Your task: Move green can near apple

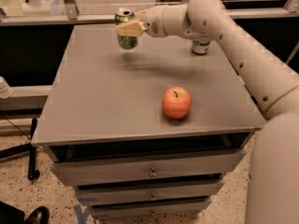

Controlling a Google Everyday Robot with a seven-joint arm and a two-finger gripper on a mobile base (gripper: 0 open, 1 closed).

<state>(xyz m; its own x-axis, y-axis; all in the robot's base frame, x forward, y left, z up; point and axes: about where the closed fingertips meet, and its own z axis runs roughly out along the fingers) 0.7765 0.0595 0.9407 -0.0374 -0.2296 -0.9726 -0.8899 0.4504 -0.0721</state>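
Note:
Next, my gripper sets the green can free close beside the apple, on the tabletop (205, 104) between the apple and my arm.
The green can (126, 40), green with mottled markings and a silver top, is held in the air above the far left part of the grey tabletop. My gripper (130, 29) is shut on it, its cream fingers across the can's upper half, reaching in from the right. The can hangs upright, clear of the surface, with its shadow on the table below. The apple (176, 102), round and red-orange with a dark stem, sits on the table nearer the front right, well apart from the can.
A mostly white can (200, 46) stands at the far right of the table, partly hidden behind my arm. The grey table (93, 106) has drawers (149, 171) beneath its front edge. A glass partition runs behind the table. My arm spans the right side.

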